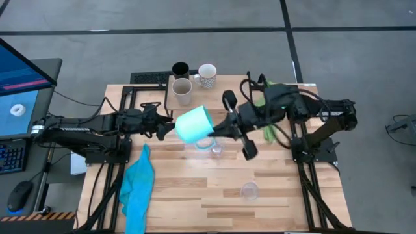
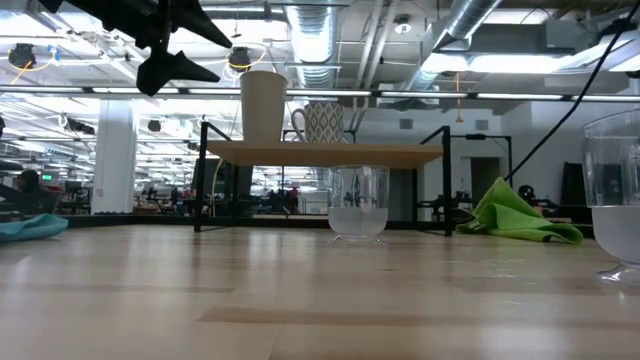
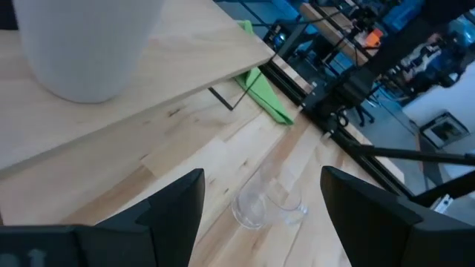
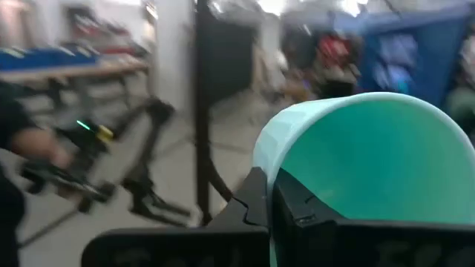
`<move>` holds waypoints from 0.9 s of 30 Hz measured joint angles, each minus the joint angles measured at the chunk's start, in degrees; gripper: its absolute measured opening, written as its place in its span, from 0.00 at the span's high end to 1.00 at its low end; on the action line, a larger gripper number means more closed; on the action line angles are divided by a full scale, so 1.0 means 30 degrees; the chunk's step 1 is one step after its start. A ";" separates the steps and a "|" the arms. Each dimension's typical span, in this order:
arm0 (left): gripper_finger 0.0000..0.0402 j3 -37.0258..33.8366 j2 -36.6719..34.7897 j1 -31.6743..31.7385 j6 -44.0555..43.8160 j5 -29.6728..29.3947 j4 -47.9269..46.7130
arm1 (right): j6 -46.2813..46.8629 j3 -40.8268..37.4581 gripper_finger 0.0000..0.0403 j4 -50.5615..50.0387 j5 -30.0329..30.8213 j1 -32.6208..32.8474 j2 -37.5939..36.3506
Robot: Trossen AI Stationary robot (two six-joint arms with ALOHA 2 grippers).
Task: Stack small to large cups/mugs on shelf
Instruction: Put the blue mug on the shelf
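Note:
My right gripper is to set down the cyan mug. It will put it on the shelf (image 1: 205, 99) next to the beige-grey cup, in front of the white handled mug. The cyan mug is high above the table's middle.
My right gripper (image 1: 218, 130) is shut on the cyan mug (image 1: 194, 125), high above the table's middle, in front of the shelf (image 1: 170, 104). My left gripper (image 1: 166, 128) is open and empty, just left of the mug; in the low view it shows high up (image 2: 170, 55). On the shelf board stand the black tumbler (image 1: 180, 69), the beige-grey cup (image 1: 182, 91) and the white handled mug (image 1: 207, 75). One clear glass (image 1: 214, 147) stands on the table under the cyan mug, and another (image 1: 249, 190) stands nearer the front edge. My right gripper pinches the cyan mug's rim (image 4: 271, 174), one finger (image 4: 249, 204) outside the wall and one (image 4: 300, 211) inside the mouth. The fingers come from the table's right. The mug is lifted clear, tipped on its side, its mouth toward the gripper.
A teal cloth (image 1: 138, 185) lies at the table's left front. A green cloth (image 1: 266, 127) lies right of the shelf, under my right arm. The left wrist view shows the shelf's edge (image 3: 185, 67) with the beige cup (image 3: 89, 44) and the glass (image 3: 263, 204) below.

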 joint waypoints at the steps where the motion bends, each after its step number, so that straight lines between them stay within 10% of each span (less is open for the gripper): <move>1: 0.35 0.0000 0.0000 0.0000 -0.0111 -0.0060 0.0000 | 0.0044 0.0000 0.97 -0.0641 0.0318 -0.0133 0.0005; 27: 0.35 -0.1557 0.0022 -0.0001 -0.0506 -0.1565 0.4274 | -0.2449 0.0000 0.97 -0.9294 0.2837 -0.5643 0.1023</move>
